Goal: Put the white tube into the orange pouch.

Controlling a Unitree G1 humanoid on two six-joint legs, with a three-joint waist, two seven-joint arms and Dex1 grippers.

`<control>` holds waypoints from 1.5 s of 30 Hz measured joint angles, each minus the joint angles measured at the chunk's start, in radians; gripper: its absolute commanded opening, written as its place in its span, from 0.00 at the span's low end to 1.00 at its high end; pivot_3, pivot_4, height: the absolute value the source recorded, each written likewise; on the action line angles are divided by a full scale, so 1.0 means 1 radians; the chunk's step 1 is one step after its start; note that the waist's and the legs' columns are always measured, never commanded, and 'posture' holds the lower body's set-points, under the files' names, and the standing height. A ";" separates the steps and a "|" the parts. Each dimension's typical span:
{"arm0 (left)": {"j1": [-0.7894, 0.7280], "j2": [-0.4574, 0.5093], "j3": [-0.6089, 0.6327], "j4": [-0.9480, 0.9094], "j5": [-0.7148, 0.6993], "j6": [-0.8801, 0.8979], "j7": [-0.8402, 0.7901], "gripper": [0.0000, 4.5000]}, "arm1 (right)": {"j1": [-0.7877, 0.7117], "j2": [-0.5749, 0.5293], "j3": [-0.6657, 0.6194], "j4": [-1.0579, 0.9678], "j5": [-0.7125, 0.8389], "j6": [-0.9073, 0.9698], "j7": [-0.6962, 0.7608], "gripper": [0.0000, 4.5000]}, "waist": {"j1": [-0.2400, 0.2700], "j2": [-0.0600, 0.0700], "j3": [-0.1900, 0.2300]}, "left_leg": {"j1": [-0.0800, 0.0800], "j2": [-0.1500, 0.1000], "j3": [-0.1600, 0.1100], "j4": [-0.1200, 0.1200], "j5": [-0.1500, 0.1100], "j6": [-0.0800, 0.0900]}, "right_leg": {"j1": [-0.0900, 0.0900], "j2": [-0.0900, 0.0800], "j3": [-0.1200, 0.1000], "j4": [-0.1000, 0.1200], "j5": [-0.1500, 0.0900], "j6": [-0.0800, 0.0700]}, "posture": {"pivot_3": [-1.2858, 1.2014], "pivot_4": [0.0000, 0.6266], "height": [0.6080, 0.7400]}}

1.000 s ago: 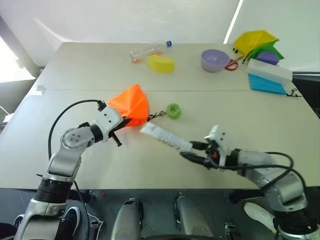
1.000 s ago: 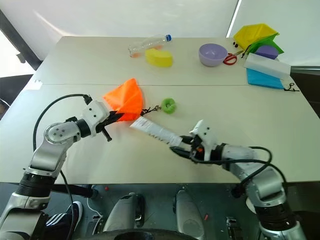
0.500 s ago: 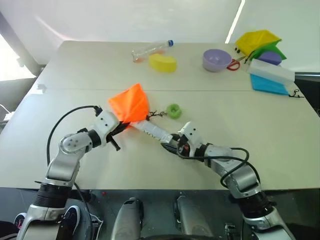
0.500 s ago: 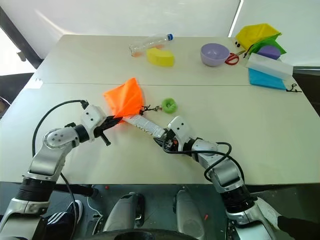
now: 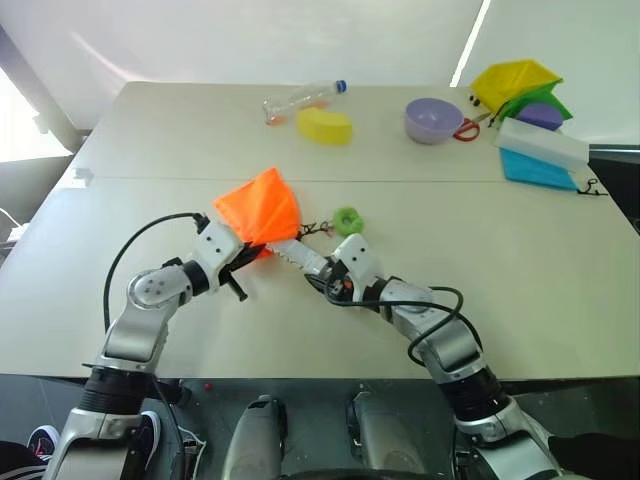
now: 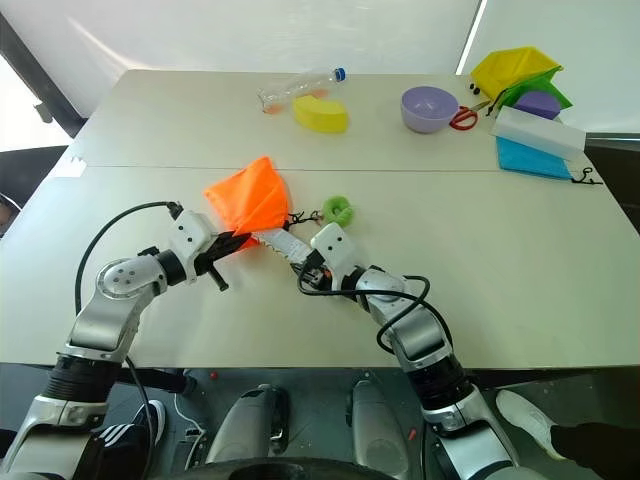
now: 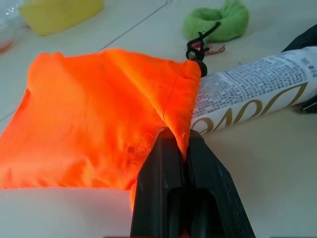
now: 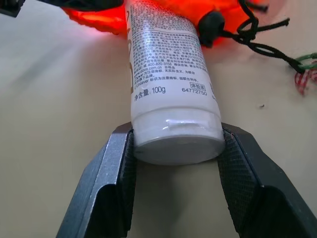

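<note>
Next, my right gripper lets go of the white tube inside the orange pouch (image 5: pixel 264 225), just past the pouch's opening beside my left gripper.
The orange pouch (image 5: pixel 260 208) lies near the table's middle, its mouth toward me. My left gripper (image 5: pixel 247 253) is shut on the pouch's fabric edge (image 7: pixel 173 130). The white tube (image 5: pixel 300 257) lies slanted with its far end inside the pouch mouth (image 8: pixel 148 10). My right gripper (image 5: pixel 325 281) is shut on the tube's capped end (image 8: pixel 176 134), one finger on each side. A dark cord (image 5: pixel 318 229) runs from the pouch to a green ring (image 5: pixel 347 220).
At the table's far side lie a clear bottle (image 5: pixel 300 99), a yellow sponge (image 5: pixel 323 125), a purple bowl (image 5: pixel 431 119) and red scissors (image 5: pixel 464 128). At the far right are a white box (image 5: pixel 536 140) on a blue pouch and coloured bags (image 5: pixel 515 82).
My right gripper has carried the tube left and forward, and its far end has gone into the pouch mouth. The left gripper has kept its hold on the pouch.
</note>
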 measured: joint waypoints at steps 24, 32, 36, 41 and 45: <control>-0.002 -0.018 -0.023 -0.002 0.003 0.021 0.011 0.00 | -0.229 0.205 0.040 0.362 -0.120 -0.103 -0.096 0.40 | -0.021 0.000 0.000 | 0.000 0.000 -0.001 0.000 0.000 0.000 | 0.000 0.000 -0.001 0.001 0.000 0.000 | 0.52 0.24 1.00; -0.003 -0.020 -0.034 -0.030 0.001 0.042 0.013 0.00 | -0.266 0.230 -0.005 0.421 -0.117 -0.106 -0.112 0.40 | -0.025 0.000 0.000 | 0.000 0.000 -0.002 0.000 0.000 0.000 | 0.000 0.000 -0.002 0.001 0.000 0.000 | 0.52 0.24 1.00; -0.003 -0.020 -0.034 -0.040 0.001 0.047 0.016 0.00 | -0.264 0.233 -0.014 0.418 -0.104 -0.094 -0.094 0.40 | -0.025 0.000 0.000 | 0.000 0.000 -0.002 0.000 0.000 0.000 | 0.000 0.000 -0.002 0.001 0.000 0.000 | 0.52 0.24 1.00; -0.002 -0.020 -0.034 -0.045 0.001 0.050 0.021 0.00 | -0.267 0.287 -0.005 0.434 -0.106 -0.090 -0.092 0.40 | -0.030 0.000 0.000 | 0.000 0.001 -0.002 -0.001 0.000 0.000 | -0.001 0.001 -0.002 0.002 0.000 0.000 | 0.52 0.24 1.00; -0.002 -0.021 -0.034 -0.050 0.001 0.065 0.023 0.00 | -0.283 0.304 -0.002 0.474 -0.113 -0.107 -0.093 0.40 | -0.028 0.000 0.000 | 0.000 0.000 -0.002 -0.001 0.000 0.000 | -0.001 0.000 -0.002 0.001 0.000 0.000 | 0.52 0.24 1.00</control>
